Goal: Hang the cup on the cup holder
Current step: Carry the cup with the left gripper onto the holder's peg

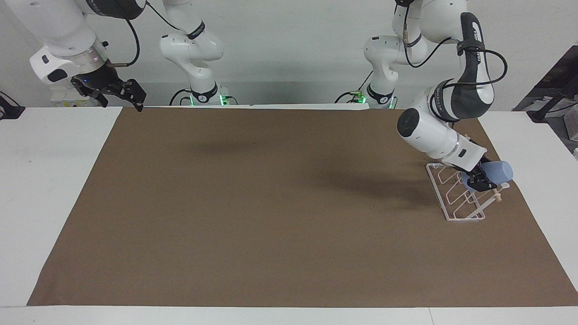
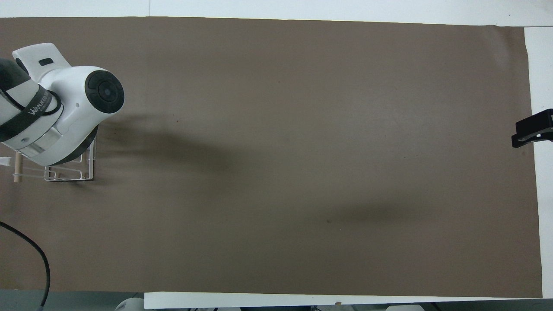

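Next, my left gripper releases the light-blue cup on the cup holder's far peg (image 2: 65, 110) under the arm's white wrist.
The light-blue cup (image 1: 498, 172) lies tilted on its side in my left gripper (image 1: 479, 182), which is shut on it. The cup is low over the white wire cup holder (image 1: 453, 201), against the prongs next to the wooden dowel (image 1: 496, 195), at the left arm's end of the table. In the overhead view the left arm's wrist covers the cup and the gripper; only part of the cup holder (image 2: 84, 174) and the dowel's end (image 2: 17, 166) show. My right gripper (image 1: 118, 91) is open and empty, and it waits above the table's corner at the right arm's end; it also shows in the overhead view (image 2: 532, 133).
A brown mat (image 1: 271, 203) covers most of the white table (image 1: 49, 149). A black cable (image 2: 36, 255) hangs from the left arm near the robots' edge.
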Available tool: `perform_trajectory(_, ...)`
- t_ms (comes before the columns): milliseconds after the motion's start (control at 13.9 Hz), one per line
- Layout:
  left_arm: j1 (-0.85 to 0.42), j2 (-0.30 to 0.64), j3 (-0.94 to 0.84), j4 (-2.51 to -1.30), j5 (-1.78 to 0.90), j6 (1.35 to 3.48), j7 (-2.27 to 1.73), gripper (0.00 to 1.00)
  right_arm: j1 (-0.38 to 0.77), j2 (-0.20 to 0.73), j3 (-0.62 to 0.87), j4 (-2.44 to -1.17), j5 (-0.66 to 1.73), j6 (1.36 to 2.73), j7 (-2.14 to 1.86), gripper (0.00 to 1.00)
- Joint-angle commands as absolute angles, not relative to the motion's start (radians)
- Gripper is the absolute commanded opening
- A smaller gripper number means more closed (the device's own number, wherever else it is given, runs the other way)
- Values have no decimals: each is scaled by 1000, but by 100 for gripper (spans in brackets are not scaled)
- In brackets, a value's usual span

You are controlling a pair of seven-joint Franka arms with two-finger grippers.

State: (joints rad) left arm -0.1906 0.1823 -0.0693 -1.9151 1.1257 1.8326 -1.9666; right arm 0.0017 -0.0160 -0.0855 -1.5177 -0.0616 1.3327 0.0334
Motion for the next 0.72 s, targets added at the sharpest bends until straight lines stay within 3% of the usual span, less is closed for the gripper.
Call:
perform_trajectory(0,-186,198,-75,-1928,1155,1853,-2005,39,-2,-23,-83,-1522,-61,1325,12,100)
perform_trajectory(649,-164,265,-75,-1927,1212,1893,-2071,40,-2,-23,-83,-1522,-61,1325,12,100)
